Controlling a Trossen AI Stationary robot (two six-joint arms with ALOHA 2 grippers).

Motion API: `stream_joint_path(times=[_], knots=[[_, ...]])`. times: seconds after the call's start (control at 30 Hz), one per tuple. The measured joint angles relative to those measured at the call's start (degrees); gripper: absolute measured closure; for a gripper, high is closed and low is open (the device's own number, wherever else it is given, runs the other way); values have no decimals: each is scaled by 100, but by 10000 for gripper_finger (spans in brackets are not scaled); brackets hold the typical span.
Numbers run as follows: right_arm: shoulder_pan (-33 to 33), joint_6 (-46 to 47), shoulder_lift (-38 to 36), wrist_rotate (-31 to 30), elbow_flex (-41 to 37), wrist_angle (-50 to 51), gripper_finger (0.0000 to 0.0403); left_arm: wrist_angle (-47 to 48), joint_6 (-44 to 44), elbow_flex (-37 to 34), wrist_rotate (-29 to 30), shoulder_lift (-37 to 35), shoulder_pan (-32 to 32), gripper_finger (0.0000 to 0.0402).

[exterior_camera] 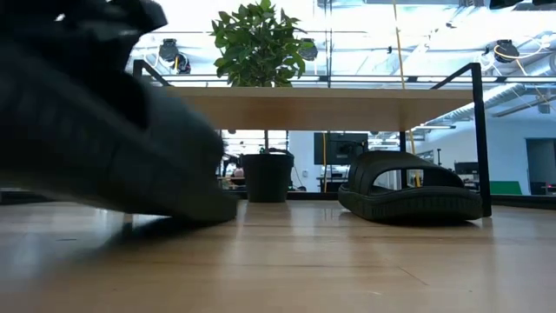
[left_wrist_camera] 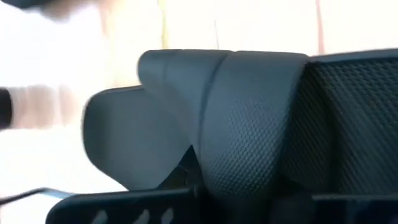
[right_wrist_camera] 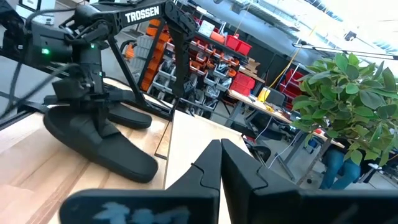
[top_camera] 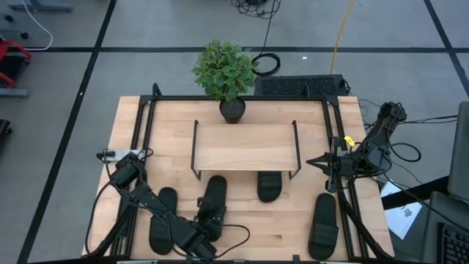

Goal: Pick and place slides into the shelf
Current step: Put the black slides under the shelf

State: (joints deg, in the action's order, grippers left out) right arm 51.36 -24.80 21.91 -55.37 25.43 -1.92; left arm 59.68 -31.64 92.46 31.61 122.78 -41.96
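The robot's left hand needs to release the held black slide close beside the one tucked under the shelf (top_camera: 239, 186).
Four black slides show in the high view. One (top_camera: 163, 220) lies at the near left. One (top_camera: 323, 224) lies at the near right. One (top_camera: 270, 185) lies with its far end under the shelf (top_camera: 245, 147), and it also shows in the low view (exterior_camera: 408, 187). My left gripper (top_camera: 212, 218) is shut on the fourth slide (top_camera: 214, 196), just in front of the shelf. That slide fills the left of the low view (exterior_camera: 104, 130) and shows in the right wrist view (right_wrist_camera: 93, 143). My right gripper (top_camera: 319, 161) is shut and empty beside the shelf's right end. My left gripper holds the slide at its wide strap (left_wrist_camera: 249, 118), about mid-length, coming from above and slanting in from the table's near side. The gripper's own body hides the place where the fingers meet the strap. The slide sits tilted, its lower end (exterior_camera: 213, 209) at or just above the table.
A potted plant (top_camera: 226, 73) stands behind the shelf at the table's far edge. Black rails (top_camera: 146, 132) run along the table's left, right and far sides. Bare wood lies between the near slides (top_camera: 271, 227).
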Motion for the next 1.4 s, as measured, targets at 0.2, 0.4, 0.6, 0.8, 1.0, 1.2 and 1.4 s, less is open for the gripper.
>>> stream_joint_path(times=[0.2,0.4,0.6,0.8,1.0,1.2,1.4], knots=[[1,-8,0,0,0,0,403,-563,863,136,311,-2,209,350],[0,0,0,2,2,0,403,-693,812,97,761,-2,672,382],[2,2,0,2,2,0,403,-840,584,97,838,-3,1170,393],[1,2,1,2,2,0,403,-1161,769,94,892,-4,1493,397],[1,-7,0,4,2,0,403,-1206,954,94,763,-7,1647,387],[2,-9,1,4,2,0,403,-1595,928,-183,791,-17,1793,397],[0,18,0,13,2,-1,403,-2605,840,-852,786,-23,1880,364]])
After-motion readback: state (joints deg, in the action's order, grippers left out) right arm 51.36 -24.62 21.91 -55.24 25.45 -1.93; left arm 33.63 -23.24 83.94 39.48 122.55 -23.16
